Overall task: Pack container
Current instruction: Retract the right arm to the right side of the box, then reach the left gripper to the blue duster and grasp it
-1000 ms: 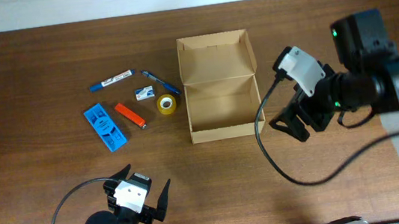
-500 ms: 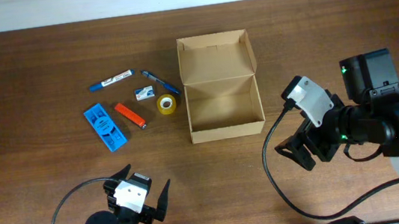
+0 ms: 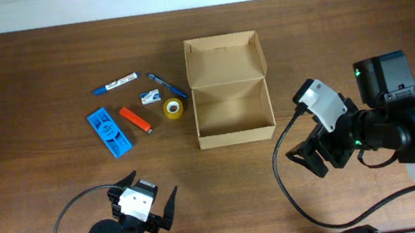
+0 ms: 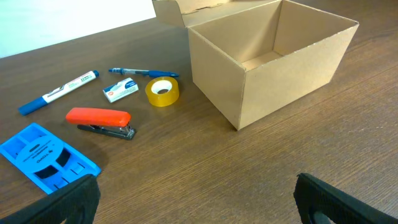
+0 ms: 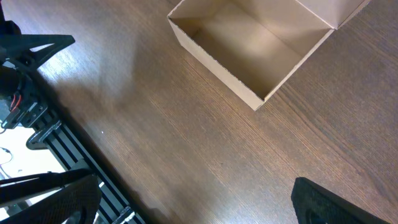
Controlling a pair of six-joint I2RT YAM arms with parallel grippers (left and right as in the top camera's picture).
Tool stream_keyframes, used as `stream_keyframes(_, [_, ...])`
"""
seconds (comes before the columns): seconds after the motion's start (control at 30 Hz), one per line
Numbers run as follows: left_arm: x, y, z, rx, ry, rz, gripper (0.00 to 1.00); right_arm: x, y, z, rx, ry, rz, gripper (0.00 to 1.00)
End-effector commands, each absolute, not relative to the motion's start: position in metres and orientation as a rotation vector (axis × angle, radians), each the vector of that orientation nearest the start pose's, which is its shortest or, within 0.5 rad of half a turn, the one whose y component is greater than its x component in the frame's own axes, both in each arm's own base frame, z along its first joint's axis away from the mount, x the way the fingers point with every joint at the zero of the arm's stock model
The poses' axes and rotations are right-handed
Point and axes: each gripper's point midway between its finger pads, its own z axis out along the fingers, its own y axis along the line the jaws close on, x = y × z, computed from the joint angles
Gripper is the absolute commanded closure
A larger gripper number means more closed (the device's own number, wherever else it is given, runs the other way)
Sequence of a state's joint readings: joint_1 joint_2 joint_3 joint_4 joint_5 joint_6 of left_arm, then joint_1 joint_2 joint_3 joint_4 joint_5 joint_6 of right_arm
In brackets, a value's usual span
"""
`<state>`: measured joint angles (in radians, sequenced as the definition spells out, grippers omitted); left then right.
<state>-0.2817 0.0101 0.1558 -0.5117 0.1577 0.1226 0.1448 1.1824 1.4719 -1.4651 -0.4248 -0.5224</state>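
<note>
The blue flat duster beside the orange stapler is next: my left gripper should move to its round middle (image 3: pixel 109 130) (image 4: pixel 43 154) and close there across the duster's long sides.
The container, a tan cardboard box (image 3: pixel 232 110), stands open and empty at the table's middle, its flap lid folded back; it also shows in the left wrist view (image 4: pixel 273 59) and the right wrist view (image 5: pixel 249 50). Left of it lie a blue marker (image 3: pixel 115 84), a blue pen (image 3: pixel 166 84), a small white-and-blue box (image 3: pixel 150 97), a yellow tape roll (image 3: pixel 173 109), an orange stapler (image 3: pixel 135 120) and a blue flat duster (image 3: pixel 109 132). My left gripper (image 3: pixel 144 196) is open and empty near the front edge. My right gripper (image 3: pixel 312 157) is open and empty, right of and in front of the box.
A black cable loops from the left arm (image 3: pixel 66 219) above the table. Another cable (image 3: pixel 280 167) hangs from the right arm. The table's front edge and a black frame show in the right wrist view (image 5: pixel 50 143).
Between one second and half a second ago my right arm moved toward the front of the table, away from the box's right side. Since then nothing has moved.
</note>
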Motion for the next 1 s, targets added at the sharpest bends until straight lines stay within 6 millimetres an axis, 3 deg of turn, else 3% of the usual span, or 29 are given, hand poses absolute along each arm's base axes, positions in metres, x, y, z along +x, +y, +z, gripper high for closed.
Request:
stream_keyframes(0.0, [0.201, -0.087, 0.124, 0.488, 1.873, -0.272, 0.0, 0.212, 0.104, 0.271, -0.964, 2.466, 0.477, 0.01])
stream_keyframes(0.13, [0.206, -0.079, 0.127, 0.504, 1.851, -0.178, 0.0, 0.212, 0.104, 0.271, -0.964, 2.466, 0.477, 0.01])
stream_keyframes(0.4, [0.206, -0.086, 0.137, 0.448, 1.828, -0.274, 0.0, 0.212, 0.104, 0.271, -0.964, 2.466, 0.477, 0.01])
stream_keyframes(0.43, [0.208, -0.087, 0.145, 0.403, 1.807, -0.308, 0.0, 0.212, 0.104, 0.271, -0.964, 2.466, 0.477, 0.01])
stream_keyframes(0.5, [0.213, -0.095, 0.184, 0.404, 1.639, -0.346, 0.0, 0.212, 0.104, 0.271, -0.964, 2.466, 0.477, 0.01])
stream_keyframes(0.57, [0.214, -0.094, 0.197, 0.378, 1.6, -0.358, 0.0, 0.212, 0.104, 0.271, -0.964, 2.466, 0.477, 0.01])
stream_keyframes(0.7, [0.221, -0.081, 0.179, 0.326, 1.778, -0.281, 0.0, 0.212, 0.104, 0.271, -0.964, 2.466, 0.477, 0.01])
stream_keyframes(0.83, [0.237, -0.06, 0.182, 0.26, 1.989, -0.128, 0.0, 0.212, 0.104, 0.271, -0.964, 2.466, 0.477, 0.01])
stream_keyframes(0.97, [0.261, -0.06, 0.179, 0.307, 2.16, -0.043, 0.0, 0.212, 0.104, 0.271, -0.964, 2.466, 0.477, 0.01])
